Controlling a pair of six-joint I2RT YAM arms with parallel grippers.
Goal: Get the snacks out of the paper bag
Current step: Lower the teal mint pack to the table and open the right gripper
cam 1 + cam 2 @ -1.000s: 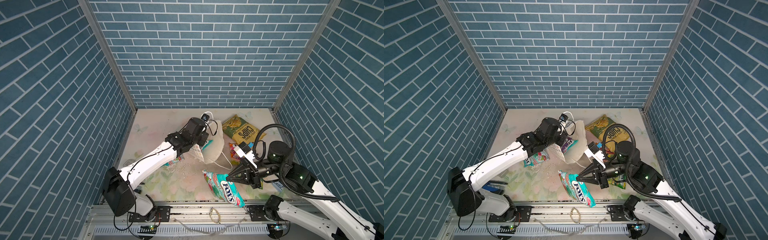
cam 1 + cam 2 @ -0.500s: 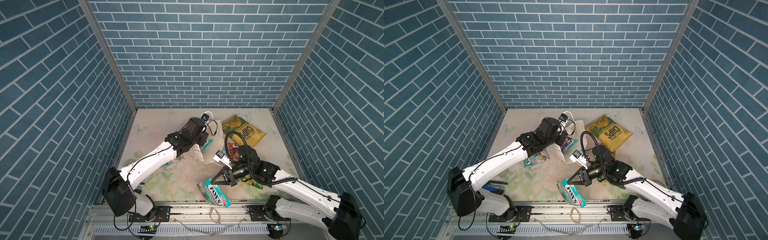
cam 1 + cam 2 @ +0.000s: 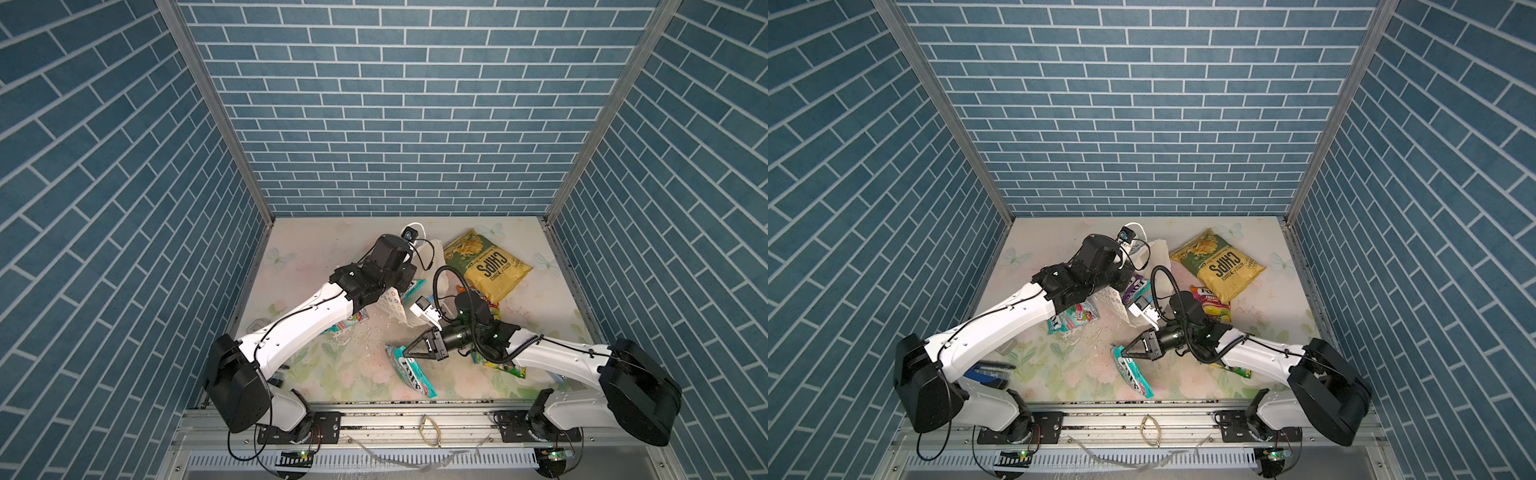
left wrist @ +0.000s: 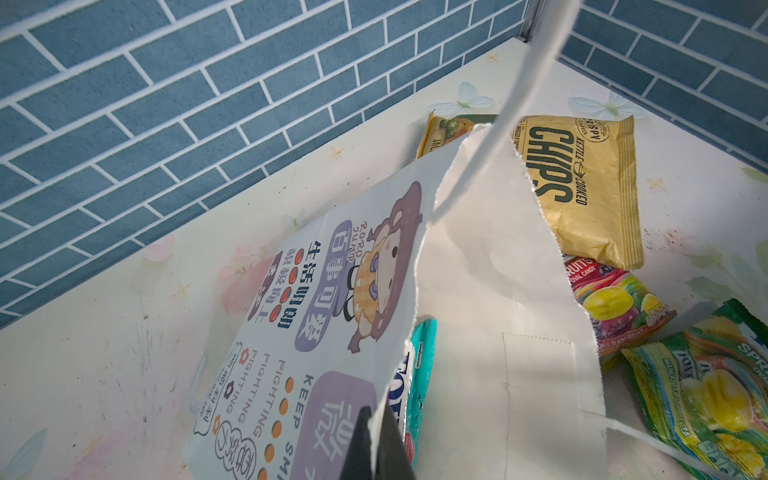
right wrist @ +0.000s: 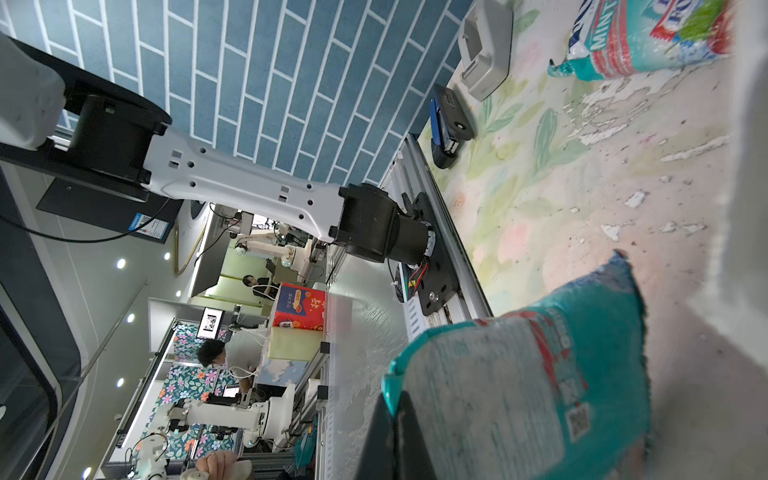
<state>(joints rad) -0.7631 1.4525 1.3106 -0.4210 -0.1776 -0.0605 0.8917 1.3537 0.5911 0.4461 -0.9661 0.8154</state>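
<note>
The teal FOX'S pouch will be released from my right gripper on the table [image 3: 432, 353] between the paper bag and the front rail.
The white paper bag [image 4: 498, 291] lies tilted at mid-table, mouth facing right, and my left gripper [image 4: 378, 415] is shut on its torn edge. A teal pouch [image 4: 419, 365] sits inside it. My right gripper [image 3: 405, 353] is shut on a corner of another teal FOX'S pouch [image 3: 411, 372], which stretches toward the front edge. The CHIPS bag [image 3: 488, 266], an orange-pink pouch [image 3: 1210, 301] and a green-yellow pouch [image 4: 715, 390] lie on the table to the right of the paper bag. One more teal pouch [image 3: 1075, 318] lies under my left arm.
A blue clip-like object [image 3: 988, 372] and a small grey block [image 5: 486, 50] sit near the front left corner. Worn, peeled patches mark the table's middle. A rubber band [image 3: 430, 430] rests on the front rail. Brick-patterned walls close three sides.
My right gripper has carried the teal pouch leftward and lower, toward the front middle of the table. The left arm and the paper bag have stayed put.
</note>
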